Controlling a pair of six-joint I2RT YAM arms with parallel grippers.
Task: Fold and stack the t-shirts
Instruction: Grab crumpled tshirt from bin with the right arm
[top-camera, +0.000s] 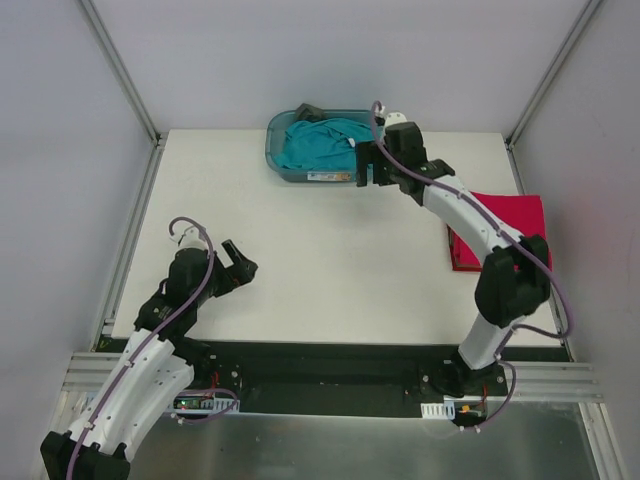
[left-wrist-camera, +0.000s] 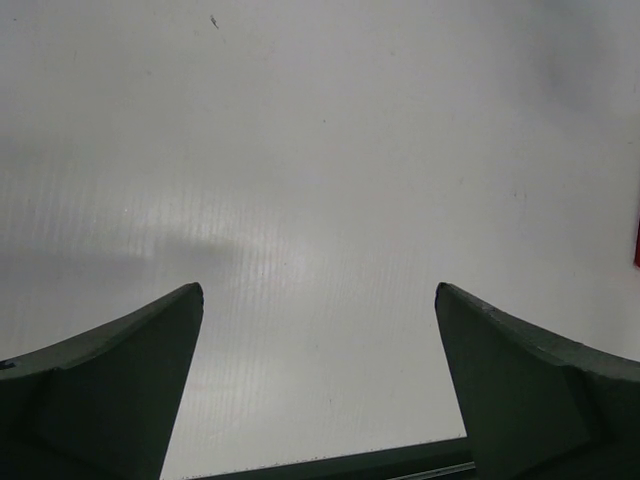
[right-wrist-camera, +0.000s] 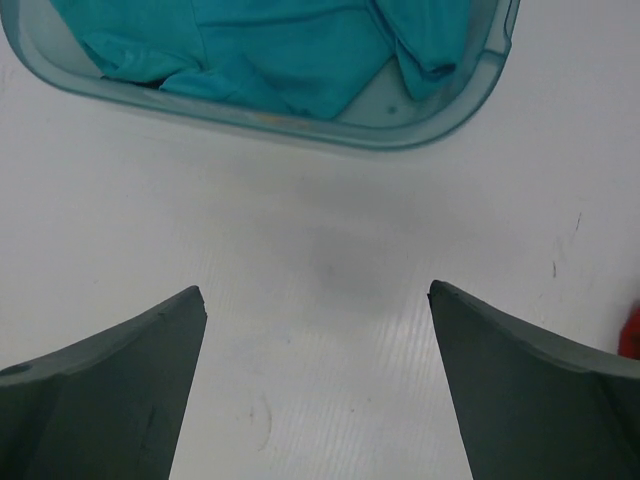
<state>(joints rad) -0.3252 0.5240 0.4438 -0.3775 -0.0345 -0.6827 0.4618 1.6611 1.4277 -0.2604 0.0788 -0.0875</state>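
Note:
Next, my right gripper grabs the teal-blue t-shirt in the tub by closing on the t-shirt's fold (top-camera: 357, 133) next to its white tag.
A teal-blue t-shirt (top-camera: 322, 142) lies crumpled in the translucent tub (top-camera: 290, 173) at the table's back; it also shows in the right wrist view (right-wrist-camera: 270, 45). A dark grey garment (top-camera: 308, 111) peeks out at the tub's far rim. A folded crimson t-shirt (top-camera: 508, 225) lies at the right edge, partly under the right arm. My right gripper (top-camera: 370, 170) is open and empty, hovering just in front of the tub's right end (right-wrist-camera: 316, 290). My left gripper (top-camera: 240, 268) is open and empty over bare table at the near left (left-wrist-camera: 318, 288).
The white table (top-camera: 320, 260) is bounded by metal frame rails (top-camera: 135, 215) on both sides. The tub's near wall (right-wrist-camera: 330, 130) stands just ahead of the right fingers. A red sliver (left-wrist-camera: 636, 240) shows at the left wrist view's right edge.

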